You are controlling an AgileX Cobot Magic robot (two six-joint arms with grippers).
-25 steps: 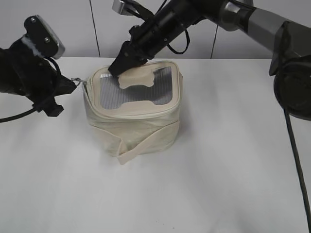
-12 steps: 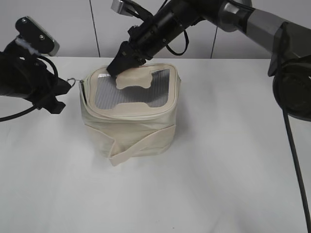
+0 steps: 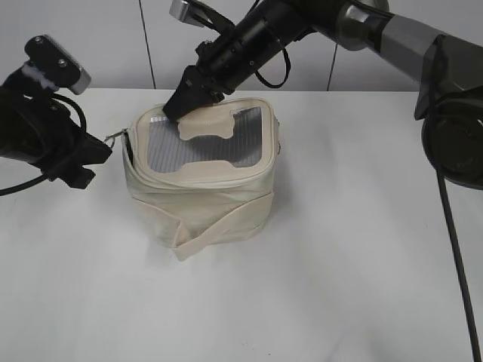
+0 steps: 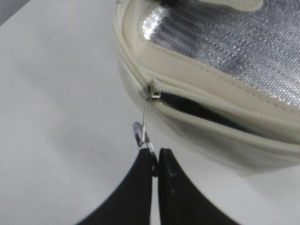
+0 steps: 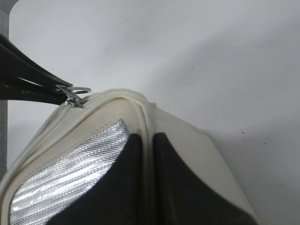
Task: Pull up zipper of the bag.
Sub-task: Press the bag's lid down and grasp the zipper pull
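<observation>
The ring pull sticks straight out from the lid's corner, across the zip line, so my left gripper needs to open, turn and retake the ring pull [image 3: 112, 139].
The cream boxy bag [image 3: 204, 200] stands on the white table, its lid a grey ribbed panel with a cream patch [image 3: 207, 123]. The zipper's silver slider [image 4: 153, 95] sits at the lid's left corner; the zip line to its right gapes open [image 4: 206, 115]. My left gripper [image 4: 155, 158] is shut on the ring pull [image 4: 140, 136], left of the bag [image 3: 102, 147]. My right gripper [image 5: 148, 145] is shut on the lid's cream rim at the far-left corner [image 3: 181, 105]. The slider and ring also show in the right wrist view [image 5: 75, 96].
A cream fabric strap [image 3: 219, 226] wraps the bag's front. The white table [image 3: 339, 286] spreads in front and to the right. A pale panelled wall [image 3: 113, 38] stands behind. The right arm [image 3: 362, 23] reaches in from the upper right.
The bag has shifted left and slightly toward the front with both grippers. The left gripper has moved down with the ring pull. The right gripper keeps its hold on the lid rim.
</observation>
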